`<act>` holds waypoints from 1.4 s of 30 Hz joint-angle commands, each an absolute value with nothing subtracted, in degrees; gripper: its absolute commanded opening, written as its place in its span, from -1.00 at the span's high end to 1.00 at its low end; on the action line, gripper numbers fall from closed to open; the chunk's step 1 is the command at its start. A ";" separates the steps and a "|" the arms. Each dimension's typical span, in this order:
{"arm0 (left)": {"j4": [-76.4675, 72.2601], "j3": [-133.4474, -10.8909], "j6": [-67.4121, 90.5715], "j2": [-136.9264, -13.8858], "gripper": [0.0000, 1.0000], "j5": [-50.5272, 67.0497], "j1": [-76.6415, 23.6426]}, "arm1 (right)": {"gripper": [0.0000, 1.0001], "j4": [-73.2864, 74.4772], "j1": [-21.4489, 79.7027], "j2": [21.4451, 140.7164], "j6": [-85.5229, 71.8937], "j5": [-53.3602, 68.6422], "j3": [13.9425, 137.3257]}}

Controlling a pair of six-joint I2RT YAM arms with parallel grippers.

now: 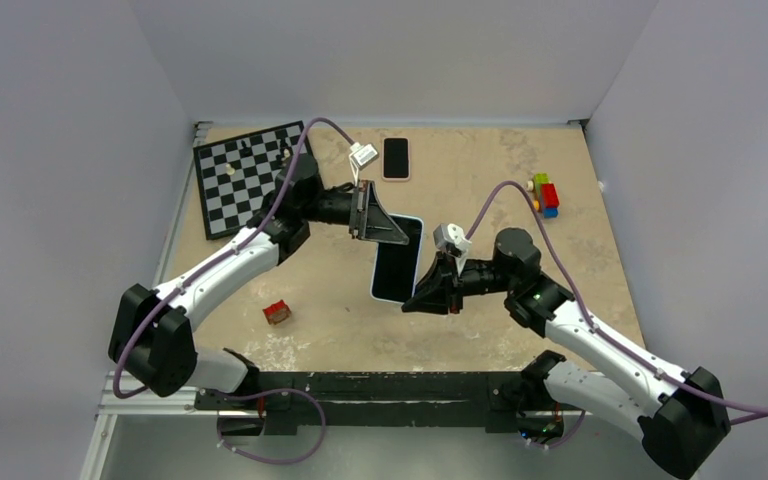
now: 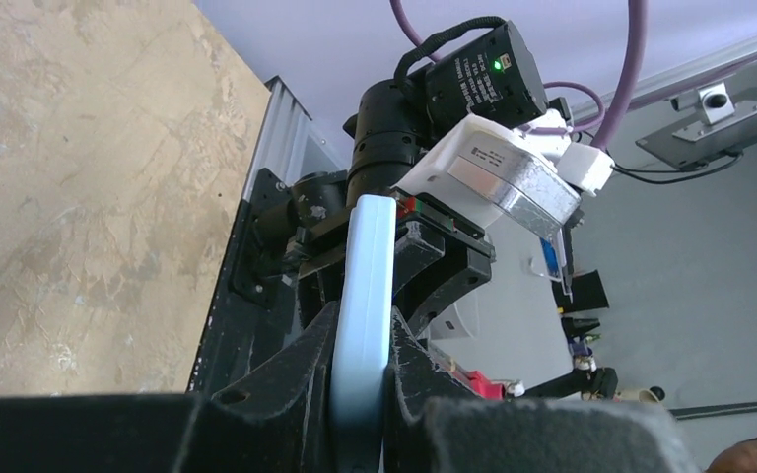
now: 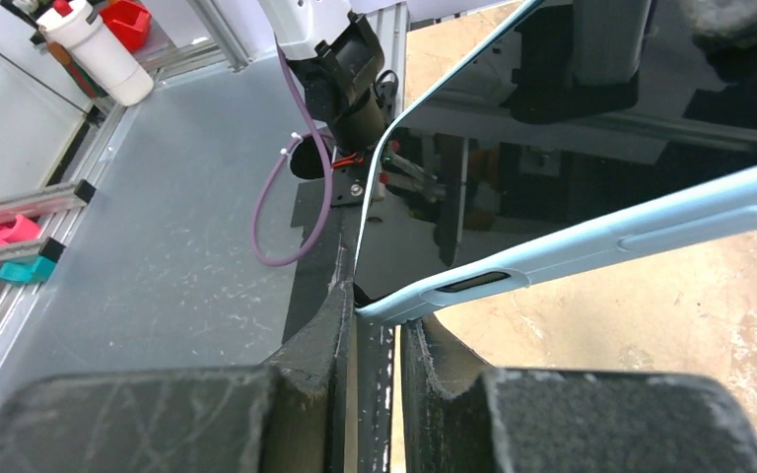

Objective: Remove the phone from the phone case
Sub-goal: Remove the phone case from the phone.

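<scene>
My right gripper is pinching the case corner at an angle, and the phone is still seated. It should open, back away and grip the case edge squarely (image 3: 471, 284) by the cutout.
A phone (image 1: 398, 258) with a black screen sits in a light blue case and is held in the air over the middle of the table. My left gripper (image 1: 385, 232) is shut on its far end; in the left wrist view the blue case edge (image 2: 365, 286) stands clamped between the jaws of the left gripper (image 2: 363, 355). My right gripper (image 1: 415, 300) is at the near end. In the right wrist view the case corner (image 3: 394, 307) sits pinched between the tips of the right gripper (image 3: 379, 317), with the dark screen (image 3: 591, 128) above the blue side (image 3: 651, 232).
A second dark phone in a pink case (image 1: 396, 158) lies at the back of the table. A chessboard (image 1: 245, 175) with a few pieces is at the back left. Toy bricks (image 1: 546, 195) lie at the right, and a small red object (image 1: 277, 313) at the front left.
</scene>
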State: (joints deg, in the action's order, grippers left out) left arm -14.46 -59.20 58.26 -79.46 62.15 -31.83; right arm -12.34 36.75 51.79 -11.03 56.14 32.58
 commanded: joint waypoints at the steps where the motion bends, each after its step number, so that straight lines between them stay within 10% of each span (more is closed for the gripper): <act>1: -8.76 -58.30 69.34 -79.40 1.00 58.26 -34.73 | 1.00 -23.24 36.63 51.64 1.49 47.39 40.33; 23: -22.73 -50.53 68.83 -68.29 1.00 43.12 -35.18 | 1.00 -19.23 37.28 47.24 -9.61 34.74 34.44; 30: -23.52 -47.71 62.07 -63.13 1.00 37.31 -35.08 | -0.17 -17.64 34.66 42.77 -28.68 36.73 28.05; 42: -27.89 -43.26 62.69 -59.86 1.00 31.10 -35.11 | -0.35 -48.44 32.45 48.60 -51.72 53.50 23.15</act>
